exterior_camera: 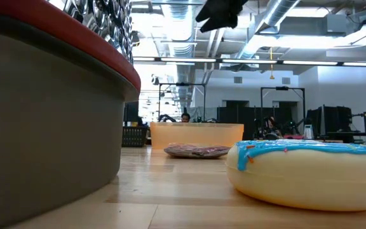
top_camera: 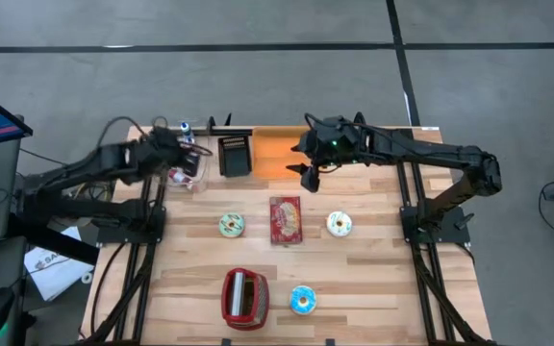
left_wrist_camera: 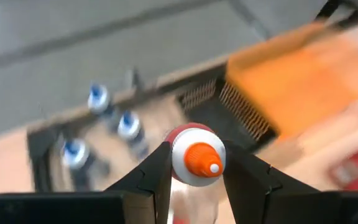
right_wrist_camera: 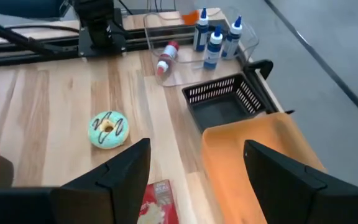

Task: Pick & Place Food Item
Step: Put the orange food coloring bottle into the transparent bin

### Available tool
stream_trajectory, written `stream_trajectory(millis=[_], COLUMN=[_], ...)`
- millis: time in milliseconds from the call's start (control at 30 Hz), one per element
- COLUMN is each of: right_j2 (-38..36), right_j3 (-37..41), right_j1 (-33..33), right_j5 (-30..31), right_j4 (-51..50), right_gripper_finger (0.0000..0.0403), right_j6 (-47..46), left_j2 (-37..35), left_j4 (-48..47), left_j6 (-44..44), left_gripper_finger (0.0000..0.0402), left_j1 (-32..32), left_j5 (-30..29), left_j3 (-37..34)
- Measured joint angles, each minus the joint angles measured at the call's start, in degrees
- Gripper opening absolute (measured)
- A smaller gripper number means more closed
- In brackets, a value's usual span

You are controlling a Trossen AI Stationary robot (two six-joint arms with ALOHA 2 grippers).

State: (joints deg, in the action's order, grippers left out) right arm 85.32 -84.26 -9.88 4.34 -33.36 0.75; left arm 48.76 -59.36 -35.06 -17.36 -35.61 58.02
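My left gripper is going to let go of the orange-capped bottle in the clear container (top_camera: 192, 174), beside the other red-and-white bottle.
My left gripper (left_wrist_camera: 194, 152) is over the table's far left corner, shut on a red-and-white bottle with an orange cap (left_wrist_camera: 199, 163). In the high view it is the left gripper (top_camera: 190, 154), above the clear container (top_camera: 188, 178). My right gripper (right_wrist_camera: 197, 177) hangs open and holds nothing over the orange tray (top_camera: 275, 154); it also shows as the right gripper (top_camera: 311, 171). On the table lie a green donut (top_camera: 231, 225), a red packet (top_camera: 285, 219), a white donut (top_camera: 339, 224) and a blue donut (top_camera: 303, 300). My left gripper pinches the bottle between its two fingers at the white shoulder (left_wrist_camera: 178, 157), just behind the orange cap. The bottle has its cap pointing back toward the wrist camera. It is lifted clear, above the container of blue-capped bottles (left_wrist_camera: 128, 126).
A black mesh basket (top_camera: 235, 154) stands between the clear container and the orange tray. A red-rimmed grey bin with a silvery thing in it sits near the front edge beside the blue donut. Another red-and-white bottle (right_wrist_camera: 165, 57) lies tilted in the clear container. Bare wood lies between the donuts.
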Motion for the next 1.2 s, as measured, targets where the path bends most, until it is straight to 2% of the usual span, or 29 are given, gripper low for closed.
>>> stream_trajectory(millis=[167,267,400,500,600,900,1200], right_j2=[0.0,0.0,0.0,0.0,0.0,0.0,0.0], right_j3=[0.32,0.32,0.32,0.32,0.32,0.34,0.34], right_j1=[-0.43,-0.42,-0.37,-0.25,-0.25,-0.21,0.56], right_j5=[-0.02,-0.02,-0.02,-0.02,-0.02,-0.02,-0.02], right_j4=[0.48,0.73,0.68,0.56,0.54,0.36,0.32], right_gripper_finger=[0.0249,0.0249,0.0249,0.0249,0.0249,0.0249,0.0249], right_j6=[-1.86,-1.87,-2.53,-3.2,-3.77,-3.75,-3.75], left_j2=[2.32,3.41,3.99,5.12,6.67,12.3,16.04], left_j4=[-4.78,-4.26,0.77,4.85,9.21,17.62,19.94], left_j6=[-2.82,-2.51,-1.26,-1.21,-2.51,-2.58,-0.98], left_gripper_finger=[0.0111,0.0111,0.0111,0.0111,0.0111,0.0111,0.0111], left_j1=[-11.61,-16.09,-20.3,-22.95,-24.25,-24.27,-24.27], left_j5=[12.97,14.03,13.62,15.71,17.56,17.07,16.54], left_j3=[-0.91,-2.66,-6.18,-9.77,-13.22,-18.76,-18.82])
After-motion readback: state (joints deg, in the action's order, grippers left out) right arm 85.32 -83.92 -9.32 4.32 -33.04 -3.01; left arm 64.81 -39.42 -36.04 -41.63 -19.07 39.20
